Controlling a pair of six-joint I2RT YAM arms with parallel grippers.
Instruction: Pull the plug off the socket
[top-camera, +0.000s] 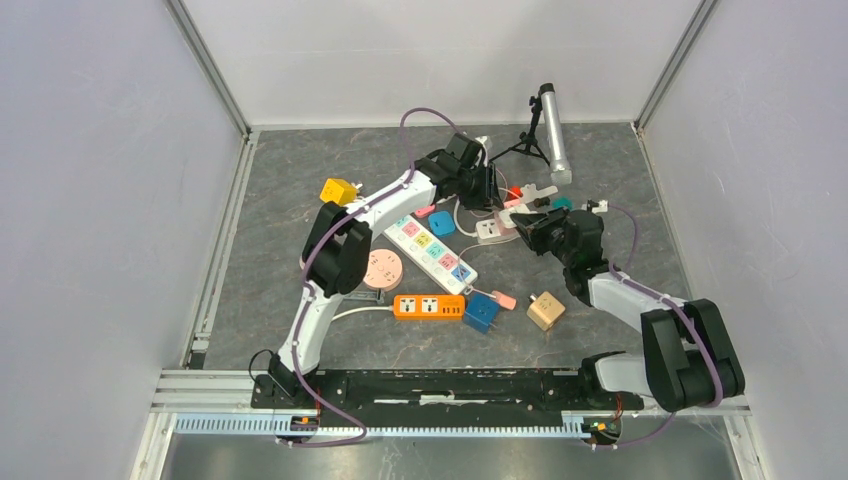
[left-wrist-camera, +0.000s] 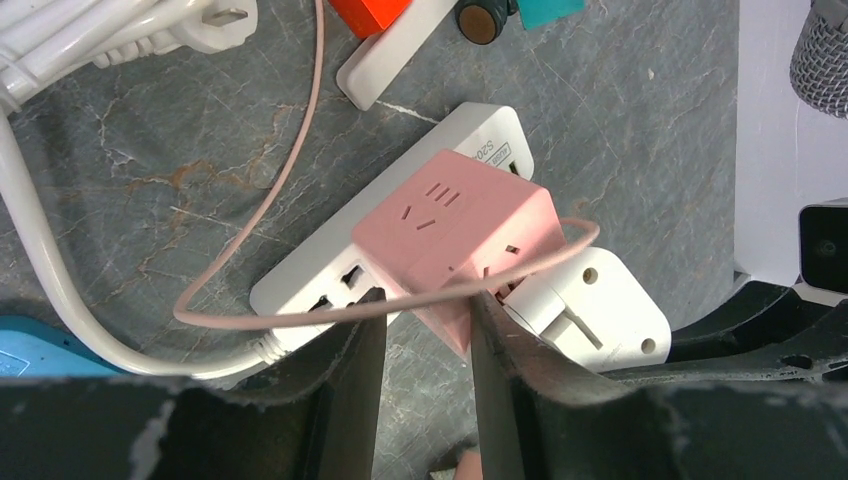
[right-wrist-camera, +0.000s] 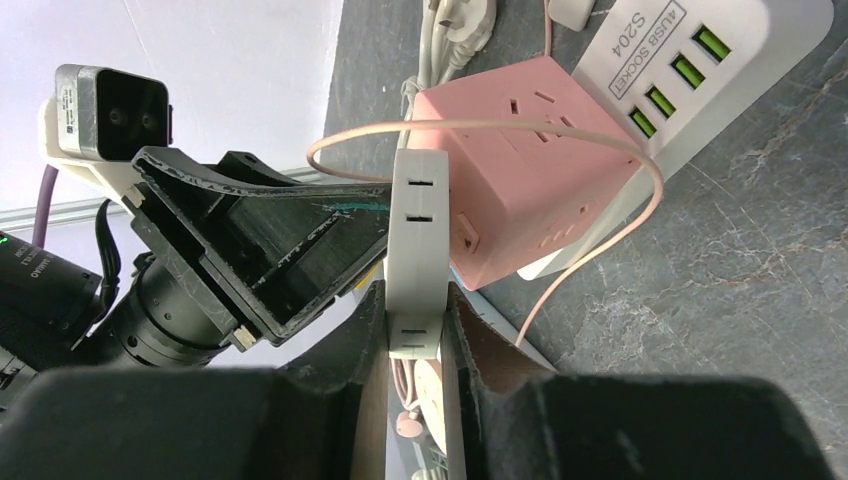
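I need to use my right gripper to set the white plug on the table (top-camera: 561, 258) between the gold cube and the teal block and let go of it.
A pink cube socket (left-wrist-camera: 455, 225) (right-wrist-camera: 530, 150) sits plugged on a white USB power strip (left-wrist-camera: 470, 125) (right-wrist-camera: 700, 60) (top-camera: 490, 230). A flat white plug (left-wrist-camera: 600, 310) (right-wrist-camera: 420, 230) sticks to the cube's side. My right gripper (right-wrist-camera: 415, 295) (top-camera: 522, 225) is shut on that plug, one finger on each flat face. My left gripper (left-wrist-camera: 425, 300) (top-camera: 490, 190) is clamped across the cube's near corner, and its black finger (right-wrist-camera: 250, 250) lies right beside the plug. A thin pink cable (left-wrist-camera: 260, 210) (right-wrist-camera: 640, 190) loops over the cube and crosses the left fingertips.
A long multicoloured strip (top-camera: 432, 247), an orange strip (top-camera: 430, 307), a blue cube (top-camera: 482, 312), a gold cube (top-camera: 546, 310), a yellow cube (top-camera: 338, 190) and a round pink socket (top-camera: 382, 270) lie around. A silver cylinder on a tripod (top-camera: 553, 130) stands behind. A thick white cord (left-wrist-camera: 40, 250) runs left.
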